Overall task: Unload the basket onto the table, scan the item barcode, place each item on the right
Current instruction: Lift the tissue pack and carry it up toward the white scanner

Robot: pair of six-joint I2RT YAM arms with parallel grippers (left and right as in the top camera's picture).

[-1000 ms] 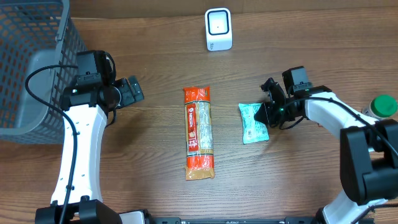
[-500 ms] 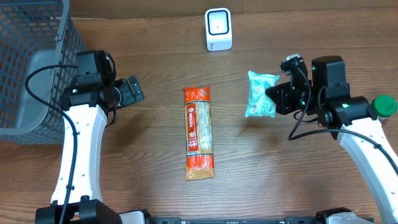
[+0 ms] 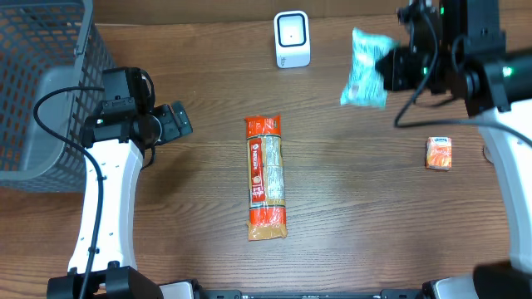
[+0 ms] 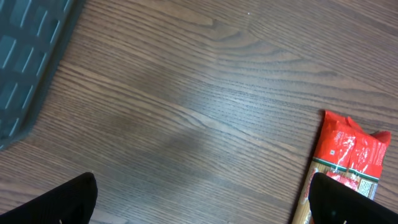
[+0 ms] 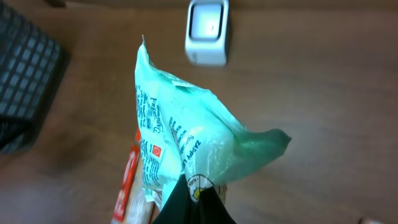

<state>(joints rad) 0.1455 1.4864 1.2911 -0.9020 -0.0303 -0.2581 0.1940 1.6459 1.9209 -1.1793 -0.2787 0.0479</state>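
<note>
Next, my right gripper lets go of the mint-green packet on the bare wood (image 3: 403, 160) next to the small orange packet.
A mint-green plastic packet (image 3: 364, 71) hangs in the air to the right of the white barcode scanner (image 3: 292, 39). My right gripper (image 3: 391, 68) is shut on the packet's edge. In the right wrist view the packet (image 5: 186, 140) rises from the closed black fingers of the right gripper (image 5: 194, 198), with the scanner (image 5: 207, 32) beyond it at the top. My left gripper (image 3: 174, 122) sits open at the left. In its own view the left gripper (image 4: 202, 205) has bare wood between its fingers.
A long red-and-orange packet (image 3: 266, 177) lies mid-table, its end showing in the left wrist view (image 4: 348, 155). A small orange packet (image 3: 439, 153) lies at the right. A grey mesh basket (image 3: 41, 83) stands at the far left.
My right gripper has lifted the green packet off the table and carried it up and back, to beside the scanner. The small orange packet now shows. The left arm has not moved.
</note>
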